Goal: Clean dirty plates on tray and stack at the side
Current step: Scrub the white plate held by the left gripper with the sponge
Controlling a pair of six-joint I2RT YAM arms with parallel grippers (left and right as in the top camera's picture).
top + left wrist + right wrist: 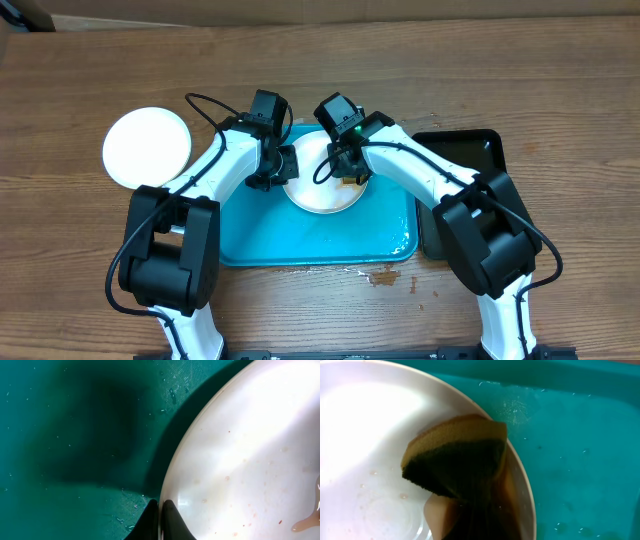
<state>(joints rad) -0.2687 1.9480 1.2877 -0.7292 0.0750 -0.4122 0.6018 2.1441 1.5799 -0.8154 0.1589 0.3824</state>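
Next, I let go of the sponge with my right gripper in the middle of the black tray (466, 186), beside the turquoise tray.
A white plate (322, 192) lies on the turquoise tray (300, 240) toward its far side. In the left wrist view the plate (240, 455) carries small orange-red specks. My left gripper (284, 166) is shut on the plate's left rim, and its fingers (161, 519) pinch the edge. My right gripper (349, 168) is shut on a sponge (457, 457), yellow-brown with a dark scouring face, and presses it on the plate (365, 440) near its right rim. Its fingers (480, 522) are mostly hidden by the sponge. A second white plate (147, 147) sits on the table to the left of the tray.
A smaller black tray (470, 150) lies just right of the turquoise tray. Water drops speckle the tray floor (580, 465). Small reddish-brown stains (385, 275) mark the wooden table in front of the tray.
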